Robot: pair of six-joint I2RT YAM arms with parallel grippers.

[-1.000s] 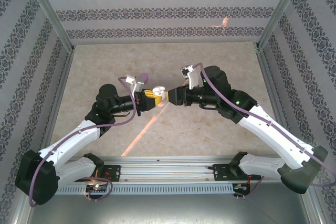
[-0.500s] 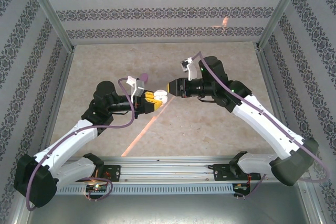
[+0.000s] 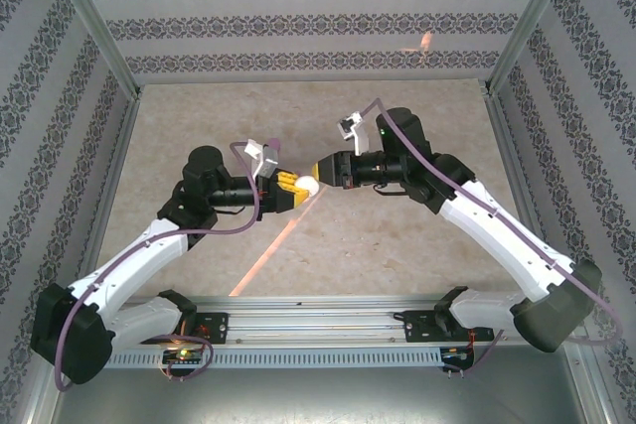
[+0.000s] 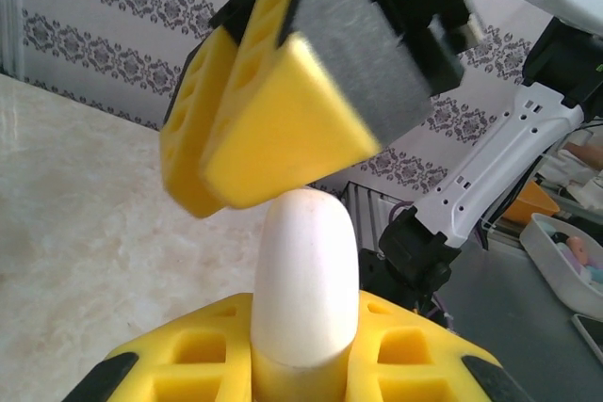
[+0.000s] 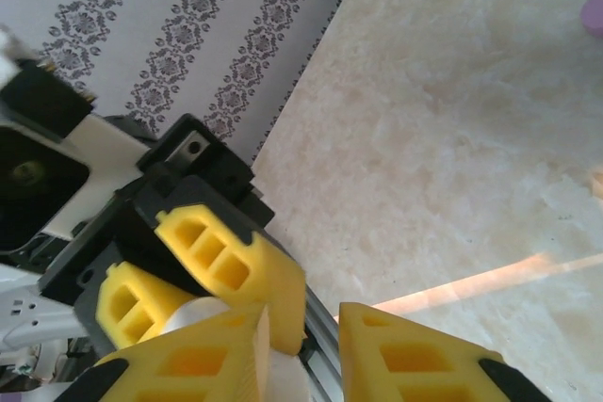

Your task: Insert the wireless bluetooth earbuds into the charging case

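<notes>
Next, I set the white disc down with my left gripper on the tabletop [image 3: 233, 149] next to the lilac case, away from my right gripper.
My left gripper [image 3: 298, 186] is shut on a smooth white rounded piece [image 4: 303, 280] that stands up between its yellow fingers; it also shows as a white blob [image 3: 310, 184] from above. My right gripper [image 3: 324, 170] hovers just past that piece, tip to tip with the left one. In the right wrist view the right gripper [image 5: 306, 327] is open, one finger [image 5: 188, 364] lying against the left gripper's finger [image 5: 236, 261]. A lilac rounded thing [image 5: 595, 8], likely the charging case, lies on the table, cut off by the frame edge. A tiny pale pink bit [image 5: 597, 182] lies nearer.
The beige marble-look tabletop [image 3: 397, 245] is walled by patterned panels on three sides. An aluminium rail [image 3: 328, 320] with both arm bases runs along the near edge. A bright orange streak of light [image 3: 273, 255] crosses the table.
The right gripper stayed close to the left one, its fingers closing partway. The left gripper then shifted up toward it, partly covering the lilac thing in the top view.
</notes>
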